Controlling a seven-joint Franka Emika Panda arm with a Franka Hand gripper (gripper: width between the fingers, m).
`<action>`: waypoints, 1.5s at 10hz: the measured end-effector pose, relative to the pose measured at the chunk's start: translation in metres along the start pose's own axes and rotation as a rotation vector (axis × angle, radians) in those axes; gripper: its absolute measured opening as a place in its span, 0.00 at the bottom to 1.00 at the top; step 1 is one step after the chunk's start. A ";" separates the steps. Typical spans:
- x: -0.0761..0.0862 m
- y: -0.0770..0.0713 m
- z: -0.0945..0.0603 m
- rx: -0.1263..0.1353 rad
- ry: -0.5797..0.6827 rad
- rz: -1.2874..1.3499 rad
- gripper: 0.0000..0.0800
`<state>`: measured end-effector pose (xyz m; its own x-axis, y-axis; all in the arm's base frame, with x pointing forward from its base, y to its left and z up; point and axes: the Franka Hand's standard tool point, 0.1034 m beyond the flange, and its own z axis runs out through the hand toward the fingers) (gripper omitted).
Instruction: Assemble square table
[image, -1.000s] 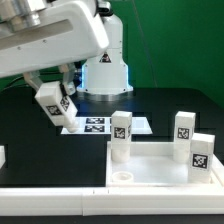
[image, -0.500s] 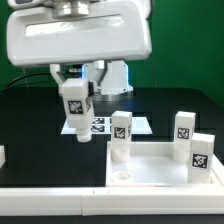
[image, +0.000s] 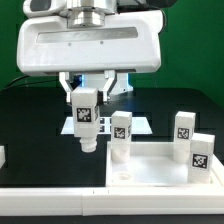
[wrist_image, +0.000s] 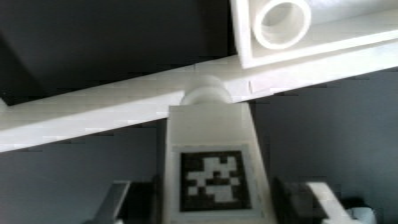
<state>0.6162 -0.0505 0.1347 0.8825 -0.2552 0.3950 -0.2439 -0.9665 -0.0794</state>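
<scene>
My gripper is holding the white tagged leg. It will let go of it in the panel's empty round corner hole (image: 122, 177) (wrist_image: 281, 22) beside the border piece.
My gripper (image: 86, 96) is shut on a white tagged leg (image: 86, 118) and holds it upright above the black table, to the exterior view's left of the square panel (image: 160, 165). In the wrist view the leg (wrist_image: 214, 140) runs between my fingers (wrist_image: 320, 200), its tip pointing at the panel's rim (wrist_image: 107, 120) near a round corner hole (wrist_image: 281, 22). Three more legs stand on the panel: one (image: 120, 138) at its far-left corner, two (image: 184, 127) (image: 201, 155) at the right.
The marker board (image: 100, 126) lies flat behind the held leg. A white border strip (image: 50, 205) runs along the front edge. A small white piece (image: 2, 156) sits at the exterior view's far left.
The arm has swung toward the exterior view's right with the leg, turning it from tilted to upright and bringing it closer to the panel's left corner.
</scene>
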 end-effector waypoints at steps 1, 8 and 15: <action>-0.005 -0.014 0.002 0.009 -0.008 0.009 0.36; -0.029 -0.045 0.033 0.006 -0.040 -0.003 0.36; -0.034 -0.043 0.051 -0.011 -0.012 -0.011 0.36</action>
<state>0.6175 -0.0020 0.0782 0.8899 -0.2449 0.3848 -0.2385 -0.9690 -0.0652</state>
